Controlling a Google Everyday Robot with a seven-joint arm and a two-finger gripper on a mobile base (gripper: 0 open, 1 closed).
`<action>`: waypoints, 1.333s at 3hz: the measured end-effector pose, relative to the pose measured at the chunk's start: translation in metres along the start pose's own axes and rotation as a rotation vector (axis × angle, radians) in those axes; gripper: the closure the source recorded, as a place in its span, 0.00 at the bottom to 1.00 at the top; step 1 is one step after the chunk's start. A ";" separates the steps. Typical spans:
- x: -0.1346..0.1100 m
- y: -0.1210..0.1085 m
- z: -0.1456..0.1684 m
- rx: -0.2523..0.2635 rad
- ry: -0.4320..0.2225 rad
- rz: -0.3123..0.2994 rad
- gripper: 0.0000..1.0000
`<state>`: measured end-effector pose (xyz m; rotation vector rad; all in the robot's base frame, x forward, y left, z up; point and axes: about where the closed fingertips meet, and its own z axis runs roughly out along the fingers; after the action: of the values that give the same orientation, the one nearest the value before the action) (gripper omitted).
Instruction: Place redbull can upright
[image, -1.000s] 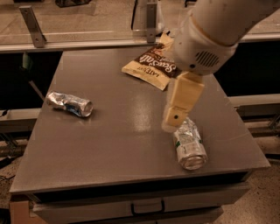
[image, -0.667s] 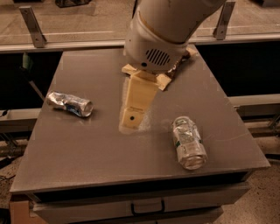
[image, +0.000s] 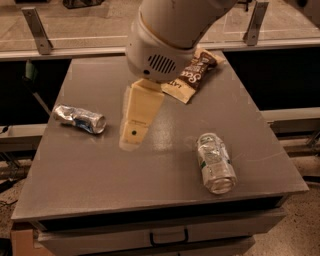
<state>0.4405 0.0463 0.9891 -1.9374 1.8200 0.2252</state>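
Note:
Next, my gripper goes to the redbull can's middle (image: 80, 118) and closes there, leaving both ends free so the can can be stood upright.
The redbull can (image: 80, 118) lies on its side near the left edge of the grey table (image: 150, 175). It is slim, silver with blue patches, and dented. My gripper (image: 131, 140) hangs from the white arm above the middle of the table, to the right of the can and apart from it. Nothing is seen in the gripper.
A wider silver can with a green-and-white label (image: 215, 162) lies on its side at the front right. A brown-and-cream snack bag (image: 192, 75) lies at the back, partly behind my arm. A drawer handle (image: 168, 237) shows below the table's front edge.
My arm and gripper have moved left across the table, from beside the wider can toward the table's middle. Both cans have stayed where they were.

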 end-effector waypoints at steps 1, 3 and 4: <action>-0.043 -0.012 0.034 -0.016 -0.041 -0.009 0.00; -0.106 -0.043 0.120 -0.049 -0.039 0.068 0.00; -0.111 -0.066 0.161 -0.032 0.009 0.132 0.00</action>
<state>0.5249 0.2173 0.9101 -1.8441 1.9636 0.2904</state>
